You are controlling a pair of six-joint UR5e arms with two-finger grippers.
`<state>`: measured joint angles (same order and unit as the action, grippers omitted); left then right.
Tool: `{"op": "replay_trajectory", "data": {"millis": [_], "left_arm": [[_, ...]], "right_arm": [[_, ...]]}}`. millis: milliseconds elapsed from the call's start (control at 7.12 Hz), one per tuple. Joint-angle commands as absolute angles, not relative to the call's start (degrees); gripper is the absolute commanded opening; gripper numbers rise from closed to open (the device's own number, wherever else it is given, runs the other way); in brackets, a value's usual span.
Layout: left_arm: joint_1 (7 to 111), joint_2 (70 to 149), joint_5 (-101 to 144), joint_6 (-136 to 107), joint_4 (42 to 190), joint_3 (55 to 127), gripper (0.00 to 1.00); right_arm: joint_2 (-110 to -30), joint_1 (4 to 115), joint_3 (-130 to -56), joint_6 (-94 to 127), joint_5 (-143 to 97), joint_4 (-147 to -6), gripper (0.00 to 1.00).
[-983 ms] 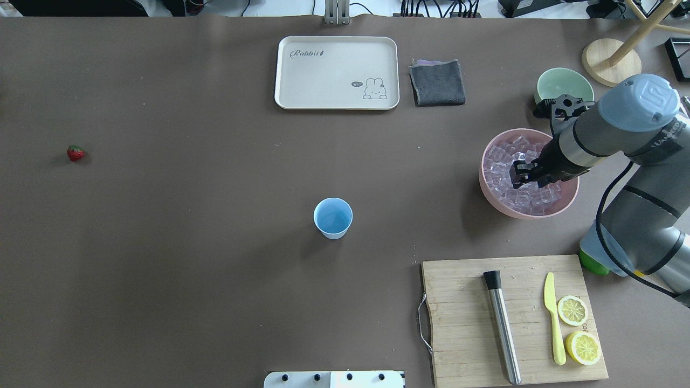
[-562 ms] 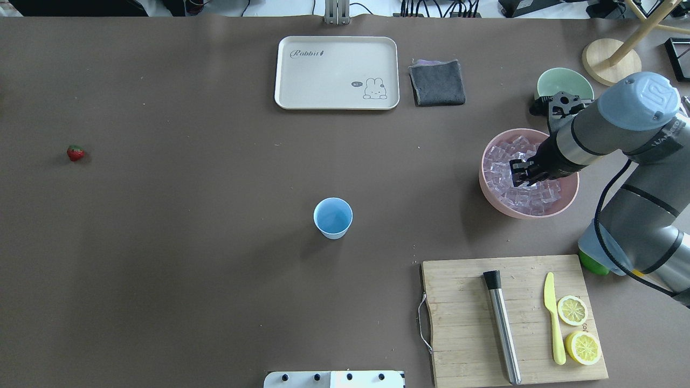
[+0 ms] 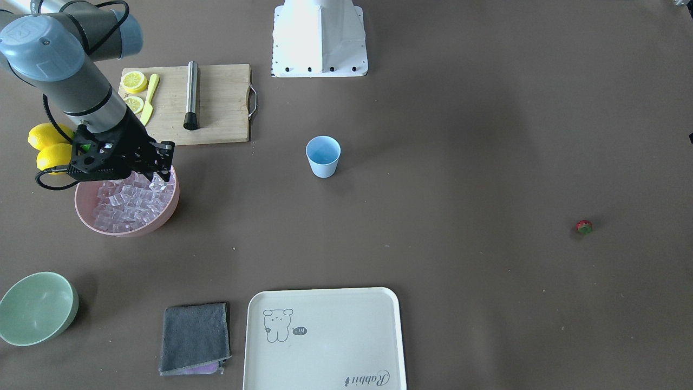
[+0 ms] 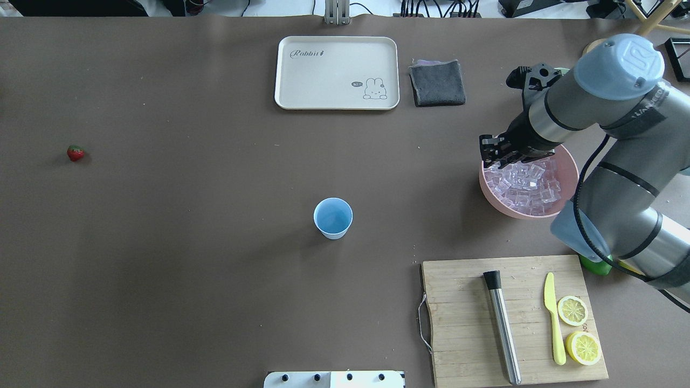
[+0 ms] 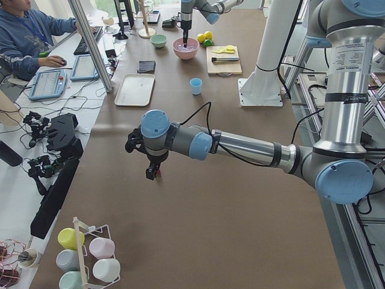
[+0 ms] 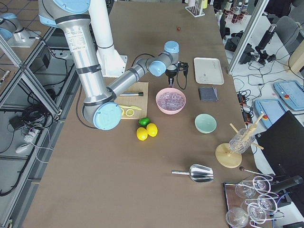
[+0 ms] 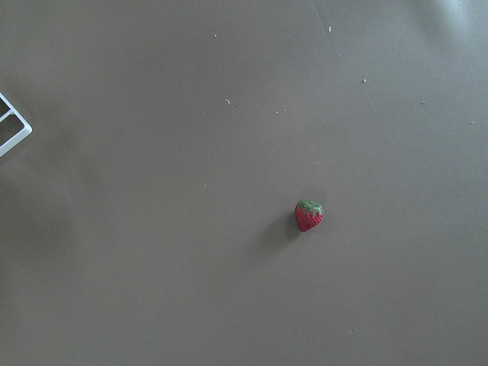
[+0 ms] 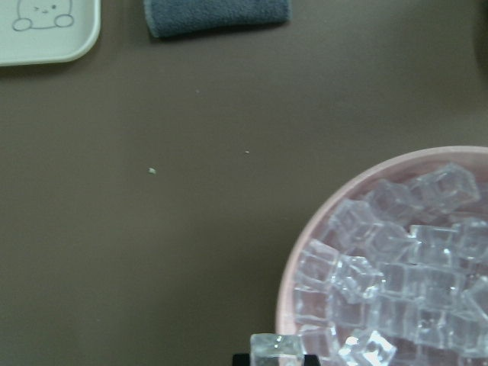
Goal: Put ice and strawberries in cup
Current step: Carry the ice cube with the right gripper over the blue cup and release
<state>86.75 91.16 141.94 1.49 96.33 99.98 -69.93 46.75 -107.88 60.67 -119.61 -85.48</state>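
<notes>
I will use my right gripper to release the ice cube over the opening of the light-blue cup (image 3: 325, 160) that stands in the middle of the table.
The light-blue cup (image 4: 333, 217) stands upright mid-table, also in the front view (image 3: 323, 156). The strawberry (image 4: 75, 153) lies far left on the table; the left wrist view shows it below (image 7: 308, 215). The ice (image 4: 525, 186) fills the pink bowl (image 4: 571, 178). My right gripper (image 4: 490, 153) hovers over the bowl's left rim, shut on one ice cube (image 8: 276, 347). My left gripper (image 5: 153, 173) hangs above the strawberry; I cannot tell whether it is open or shut.
A white tray (image 4: 337, 73) and a grey cloth (image 4: 436, 82) lie at the far side. A cutting board (image 4: 463, 323) holds a muddler, a knife and lemon halves. A pale green bowl (image 3: 35, 309), whole lemons (image 3: 46, 143) and a lime (image 4: 593, 265) sit near the right arm.
My right gripper has risen out of the ice and moved toward the bowl's left rim with a cube in it. The cup and the strawberry have not moved.
</notes>
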Motion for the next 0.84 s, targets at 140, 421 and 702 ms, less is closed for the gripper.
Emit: {"op": "replay_trajectory", "data": {"millis": [140,421,702], "left_arm": [[86.75,91.06,141.94,1.49,96.33,99.93,0.98],[86.75,90.88,141.94,1.49,96.33,99.50,0.98],[86.75,90.79,141.94,1.50,96.33,99.05,0.98]], "right_arm": [[-57.17,37.65,-106.62,73.63,-110.95,-93.31,0.00],[-50.83,29.13,-105.47,75.48,-100.68,-97.35,0.00],[-42.93,25.06,-97.87,83.47,-97.23,-98.61,0.00]]}}
